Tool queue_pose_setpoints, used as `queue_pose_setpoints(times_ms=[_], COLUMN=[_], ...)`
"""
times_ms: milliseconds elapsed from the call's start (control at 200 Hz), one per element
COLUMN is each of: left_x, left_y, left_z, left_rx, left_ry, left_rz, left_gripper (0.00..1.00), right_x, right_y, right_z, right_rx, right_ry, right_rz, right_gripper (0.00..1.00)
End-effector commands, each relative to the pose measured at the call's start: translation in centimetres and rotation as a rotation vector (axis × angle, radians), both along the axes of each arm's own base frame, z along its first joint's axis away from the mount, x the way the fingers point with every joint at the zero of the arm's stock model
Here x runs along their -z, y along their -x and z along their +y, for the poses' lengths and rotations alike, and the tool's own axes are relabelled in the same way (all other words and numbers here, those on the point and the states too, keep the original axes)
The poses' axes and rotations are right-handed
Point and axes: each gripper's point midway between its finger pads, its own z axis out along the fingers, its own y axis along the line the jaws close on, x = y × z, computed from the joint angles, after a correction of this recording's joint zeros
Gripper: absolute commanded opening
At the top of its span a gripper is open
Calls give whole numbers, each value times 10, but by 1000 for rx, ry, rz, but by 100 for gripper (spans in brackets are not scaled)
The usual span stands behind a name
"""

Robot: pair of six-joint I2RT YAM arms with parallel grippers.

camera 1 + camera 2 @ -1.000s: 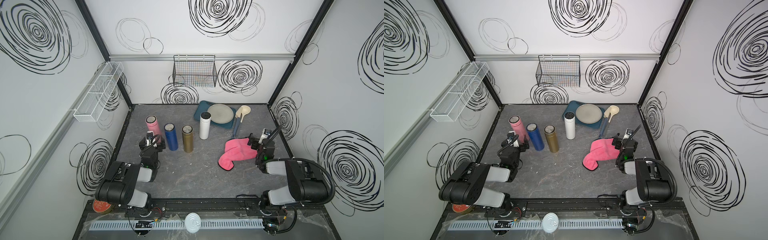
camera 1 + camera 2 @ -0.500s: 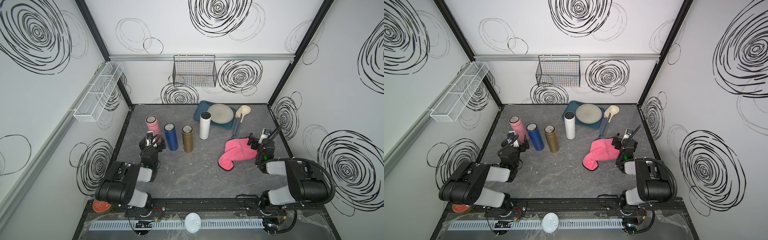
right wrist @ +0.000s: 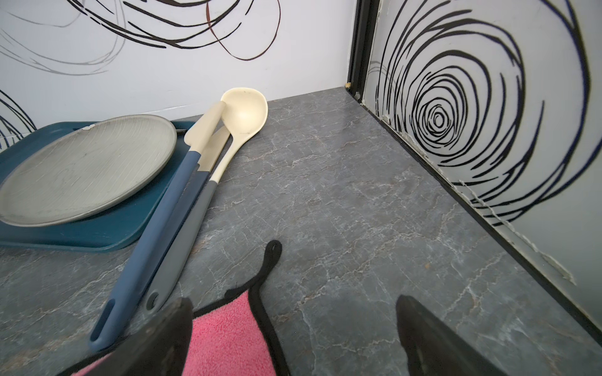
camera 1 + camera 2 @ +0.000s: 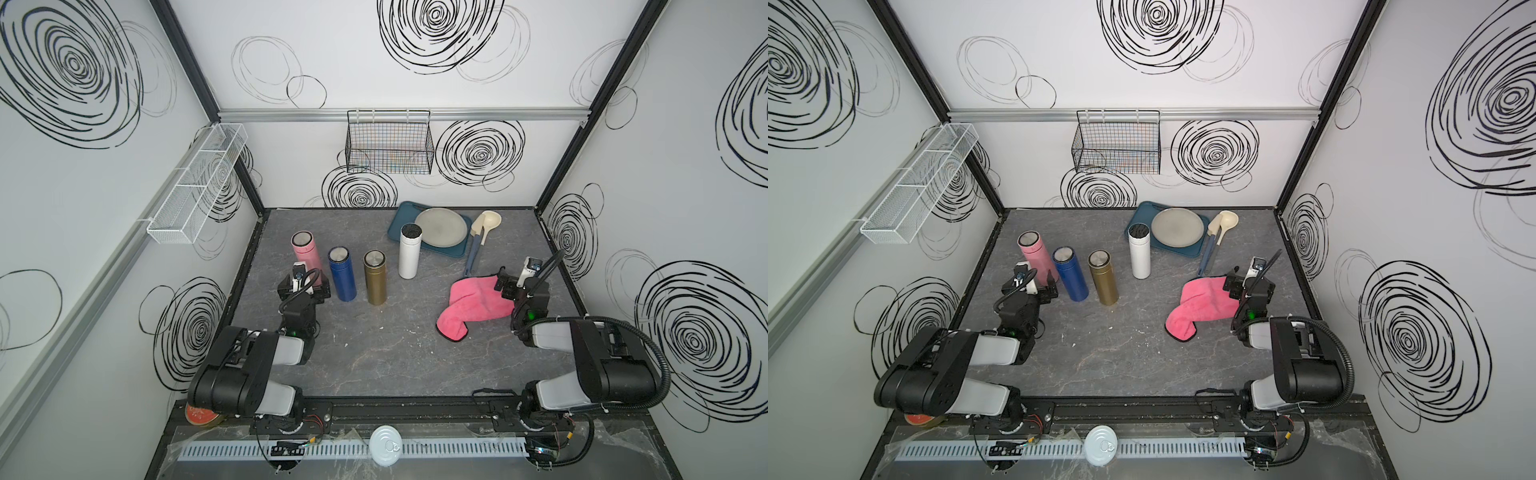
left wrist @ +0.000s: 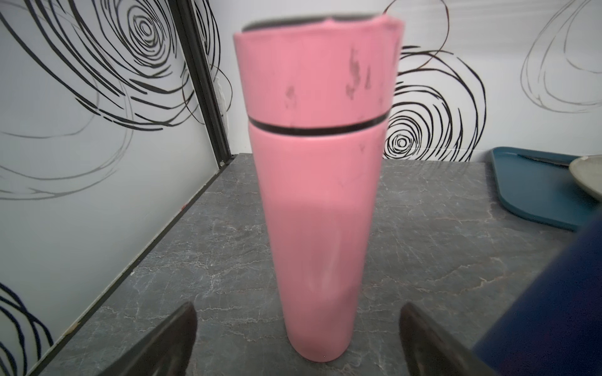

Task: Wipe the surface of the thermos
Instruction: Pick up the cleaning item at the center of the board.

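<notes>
Next, I need to close my right gripper on the pink cloth's bunched middle (image 4: 464, 307), where it narrows toward the cloth's near end.
Four thermoses stand in a row in both top views: pink (image 4: 306, 253) (image 4: 1034, 254), blue (image 4: 342, 275) (image 4: 1070, 275), gold (image 4: 375, 278) and white (image 4: 409, 252). The pink thermos (image 5: 316, 195) fills the left wrist view, with dark smudges on its cap. My left gripper (image 4: 306, 284) (image 5: 298, 307) is open just in front of its base, touching nothing. A pink cloth (image 4: 473, 305) (image 3: 228, 335) with black edging lies crumpled on the right. My right gripper (image 4: 514, 284) (image 3: 293, 304) is open, low over the cloth's far corner, holding nothing.
A blue tray (image 4: 399, 216) at the back holds a grey plate (image 4: 441, 226). A spatula (image 3: 153, 260) and a ladle (image 3: 242, 112) lie beside it, handles reaching the cloth. A black wire basket (image 4: 388, 143) hangs on the back wall. The right wall (image 3: 488, 130) is close to the right gripper.
</notes>
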Motion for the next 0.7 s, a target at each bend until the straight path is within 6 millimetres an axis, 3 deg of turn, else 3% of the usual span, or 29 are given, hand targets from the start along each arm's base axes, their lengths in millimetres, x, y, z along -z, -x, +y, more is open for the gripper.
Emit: queue_pose_setpoints(times_ms=[0,70,180,295,410,475,575,695], left_x=[-28,-34,-40,-46,-59,-66,-69,-70], left_y=[14,21,28,31,35,46,62,82], left_z=[22,31,28,27,22,28,26,15], left_rx=[-163,-224,-205,-200,-181,-225,-188,-63], left_ry=[3,37,50,90,134,181,231,312], left_rz=[-42,-32,-54,-23,36,5,-81,-258], left_gripper=[99,99,99,99,99,99,99,99], right_x=[-13,-19,-39,-48,-75,-88,-104,-101], right_y=[1,5,2,-2,-2,8,18,39], right_z=[0,-2,-14,-5,7,1,-3,-7], right_rx=[13,30,158,142,123,206,233,252], right_ry=[21,41,33,2,-102,-256,-343,-454], right_rz=[-40,-49,16,59,58,77,48,2], right_gripper=[100,100,100,100,100,100,100,100])
